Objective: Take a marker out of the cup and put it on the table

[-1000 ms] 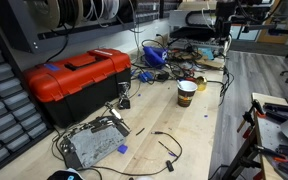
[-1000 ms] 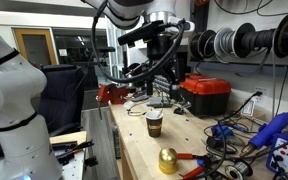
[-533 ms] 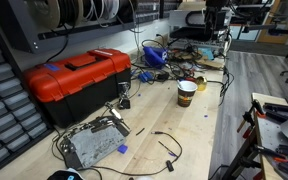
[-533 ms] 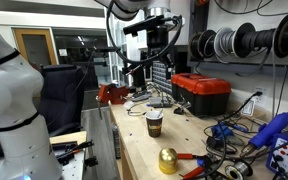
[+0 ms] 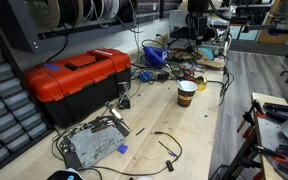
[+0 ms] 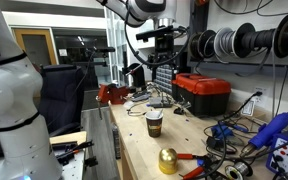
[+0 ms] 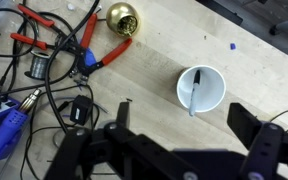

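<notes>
The robot's gripper will close on the marker's light upper end (image 5: 181,84) (image 7: 192,107), where it rests against the cup's rim, opposite the dark end inside the cup.
The cup (image 7: 201,89) stands upright on the wooden table (image 7: 154,60), and from above I see its white inside. The marker (image 7: 194,95) is a thin stick with a dark end, leaning inside the cup. My gripper (image 7: 184,125) is open and empty. It hangs high above the table, with its two dark fingers apart just below the cup in the wrist view. In both exterior views the brown-red cup (image 5: 187,92) (image 6: 154,122) sits mid-table, and the gripper (image 5: 197,22) (image 6: 162,52) is well above and behind it.
A red toolbox (image 5: 79,80) (image 6: 204,93) stands on the bench. A gold soldering-tip cleaner (image 7: 122,17) (image 6: 168,160), red-handled pliers (image 7: 104,55) and tangled cables (image 7: 44,70) lie near the cup. A metal box (image 5: 92,145) lies at the near end. The table edge (image 5: 219,130) runs alongside.
The arm has swung sideways and risen a little across the earlier frames. The gripper stays open and empty. The cup and marker have not moved.
</notes>
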`<state>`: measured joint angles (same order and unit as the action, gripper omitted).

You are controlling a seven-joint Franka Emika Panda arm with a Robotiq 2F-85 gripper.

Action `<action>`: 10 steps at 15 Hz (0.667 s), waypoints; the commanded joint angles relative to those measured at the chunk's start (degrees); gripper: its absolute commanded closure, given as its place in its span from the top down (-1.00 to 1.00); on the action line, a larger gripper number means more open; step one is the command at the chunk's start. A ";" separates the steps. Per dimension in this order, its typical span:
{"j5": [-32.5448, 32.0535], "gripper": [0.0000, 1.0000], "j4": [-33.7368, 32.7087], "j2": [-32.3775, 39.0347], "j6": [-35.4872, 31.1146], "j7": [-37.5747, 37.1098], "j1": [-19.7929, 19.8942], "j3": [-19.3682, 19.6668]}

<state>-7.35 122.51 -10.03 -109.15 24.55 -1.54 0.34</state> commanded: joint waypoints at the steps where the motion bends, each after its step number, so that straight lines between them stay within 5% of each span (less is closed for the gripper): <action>1: -0.20 1.00 -5.73 5.93 3.08 -2.87 -0.68 -1.18; 10: -0.42 1.00 -6.69 12.75 2.12 -2.31 -0.48 -3.09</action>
<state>-7.35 117.32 0.78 -109.05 23.33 -1.60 -2.70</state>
